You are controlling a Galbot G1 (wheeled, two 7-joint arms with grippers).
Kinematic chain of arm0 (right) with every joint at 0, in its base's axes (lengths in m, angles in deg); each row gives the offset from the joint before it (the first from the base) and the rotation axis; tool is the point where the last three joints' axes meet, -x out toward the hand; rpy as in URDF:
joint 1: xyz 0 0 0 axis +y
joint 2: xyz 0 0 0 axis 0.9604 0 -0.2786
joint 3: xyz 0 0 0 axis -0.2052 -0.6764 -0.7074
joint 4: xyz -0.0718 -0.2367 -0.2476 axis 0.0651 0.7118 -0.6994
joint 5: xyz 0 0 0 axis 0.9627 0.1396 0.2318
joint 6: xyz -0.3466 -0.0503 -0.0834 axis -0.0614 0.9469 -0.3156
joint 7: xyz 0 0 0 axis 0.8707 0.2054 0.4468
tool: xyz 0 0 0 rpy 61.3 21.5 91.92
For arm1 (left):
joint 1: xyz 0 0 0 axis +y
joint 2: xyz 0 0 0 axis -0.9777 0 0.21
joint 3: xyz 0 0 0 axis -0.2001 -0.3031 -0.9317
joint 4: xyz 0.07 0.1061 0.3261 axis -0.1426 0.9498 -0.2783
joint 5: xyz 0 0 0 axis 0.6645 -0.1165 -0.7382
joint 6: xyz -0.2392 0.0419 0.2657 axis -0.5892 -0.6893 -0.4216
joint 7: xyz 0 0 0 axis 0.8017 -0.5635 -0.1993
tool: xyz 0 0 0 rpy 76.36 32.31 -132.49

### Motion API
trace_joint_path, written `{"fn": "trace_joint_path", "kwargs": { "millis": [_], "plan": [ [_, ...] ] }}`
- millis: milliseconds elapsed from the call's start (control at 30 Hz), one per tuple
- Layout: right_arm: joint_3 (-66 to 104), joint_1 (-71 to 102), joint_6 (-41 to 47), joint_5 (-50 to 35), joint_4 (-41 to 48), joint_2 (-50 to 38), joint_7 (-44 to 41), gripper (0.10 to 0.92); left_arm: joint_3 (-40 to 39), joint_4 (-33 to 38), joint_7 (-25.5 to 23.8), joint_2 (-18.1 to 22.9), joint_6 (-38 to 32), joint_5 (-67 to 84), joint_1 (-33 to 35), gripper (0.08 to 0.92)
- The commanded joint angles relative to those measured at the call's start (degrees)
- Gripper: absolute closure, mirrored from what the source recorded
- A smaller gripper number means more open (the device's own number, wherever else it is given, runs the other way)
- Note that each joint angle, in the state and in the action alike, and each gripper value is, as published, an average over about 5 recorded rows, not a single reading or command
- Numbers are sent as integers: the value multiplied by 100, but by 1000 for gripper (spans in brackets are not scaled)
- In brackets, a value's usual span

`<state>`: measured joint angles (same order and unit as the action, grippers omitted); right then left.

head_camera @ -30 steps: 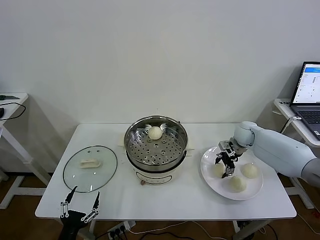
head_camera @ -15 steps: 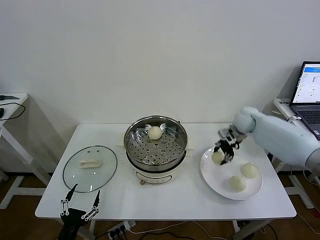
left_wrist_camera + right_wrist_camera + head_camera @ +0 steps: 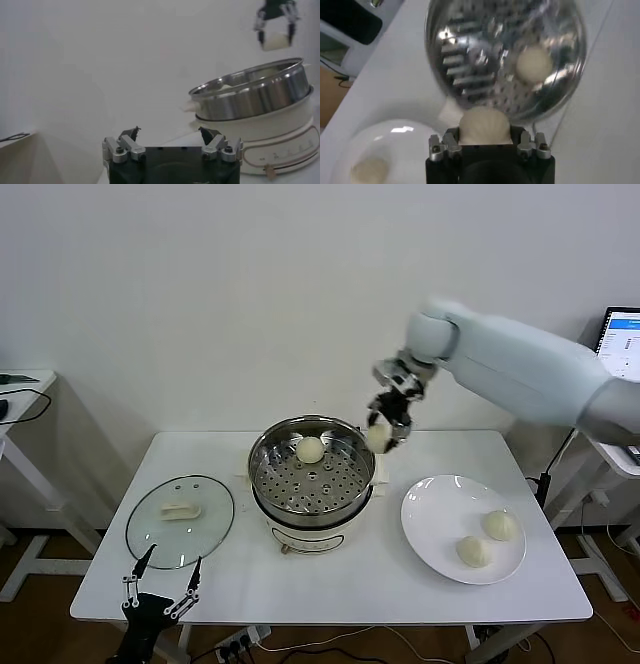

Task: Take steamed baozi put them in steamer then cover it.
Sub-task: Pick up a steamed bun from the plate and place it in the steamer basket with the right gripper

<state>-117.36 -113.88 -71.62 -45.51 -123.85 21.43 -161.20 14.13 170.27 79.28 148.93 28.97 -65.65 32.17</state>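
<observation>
The baozi, now in the air above the steamer's rim, will be let go by my right gripper on the steamer's perforated tray (image 3: pixel 275 480), by the rim nearest the glass cover.
My right gripper (image 3: pixel 384 424) is shut on a cream-white baozi (image 3: pixel 377 437) and holds it in the air above the right rim of the steamer (image 3: pixel 312 484). In the right wrist view the held baozi (image 3: pixel 484 125) sits between the jaws over the steamer's edge (image 3: pixel 440 95). One baozi (image 3: pixel 311 450) lies on the perforated tray at the back. Two baozi (image 3: pixel 499 525) (image 3: pixel 473 551) lie on the white plate (image 3: pixel 440 519). The glass cover (image 3: pixel 180 521) lies flat on the table, left of the steamer. My left gripper (image 3: pixel 161 592) is open and empty, low at the table's front left.
The white table (image 3: pixel 330 579) has its front edge just beyond my left gripper. A laptop (image 3: pixel 622 344) stands on a side table at the far right. A second side table (image 3: pixel 20 384) stands at the far left.
My right gripper has lifted a baozi off the plate and carried it up and left, from over the plate to above the steamer's right rim. The left arm has stayed put.
</observation>
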Motion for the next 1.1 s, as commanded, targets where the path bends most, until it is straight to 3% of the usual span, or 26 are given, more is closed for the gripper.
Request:
{"fn": "trace_joint_path", "kwargs": {
  "millis": [33, 367, 1100],
  "plan": [
    [-710, -280, 341, -652, 471, 1637, 284, 369, 12, -6, 14, -18, -45, 19, -45, 177],
    [-950, 356, 409, -527, 1042, 2225, 689, 372, 41, -30, 110, -46, -60, 21, -49, 177],
    [-905, 948, 473, -429, 1391, 2409, 1242, 341, 87, -39, 135, -33, -87, 12, -37, 177]
  ]
}}
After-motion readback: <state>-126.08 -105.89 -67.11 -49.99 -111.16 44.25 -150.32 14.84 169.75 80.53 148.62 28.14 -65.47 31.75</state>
